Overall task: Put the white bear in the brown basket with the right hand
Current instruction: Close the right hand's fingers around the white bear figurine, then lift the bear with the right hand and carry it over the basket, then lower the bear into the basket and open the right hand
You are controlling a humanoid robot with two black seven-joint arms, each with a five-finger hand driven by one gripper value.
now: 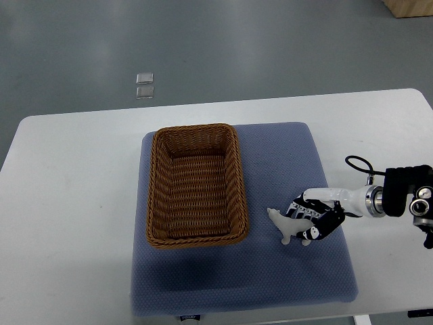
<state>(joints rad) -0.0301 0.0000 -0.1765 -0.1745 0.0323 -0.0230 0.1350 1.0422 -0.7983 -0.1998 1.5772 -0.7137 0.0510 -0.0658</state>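
Observation:
The robot's right gripper needs to let go of the white bear, still outside the basket on the blue mat, near the middle of the brown basket's woven bottom (187, 181).
A small white bear (281, 223) lies on the blue mat (284, 169), just right of the brown wicker basket (157, 183). My right hand (312, 218) comes in from the right edge and its fingers curl around the bear's rear half, with the head poking out to the left. The basket holds nothing, and the bear is outside it, close to its lower right corner. No left arm shows.
The mat rests on a white table (74, 196). Grey floor lies beyond the far edge, with two small pale squares (144, 85) on it. A wooden corner (409, 7) shows at top right.

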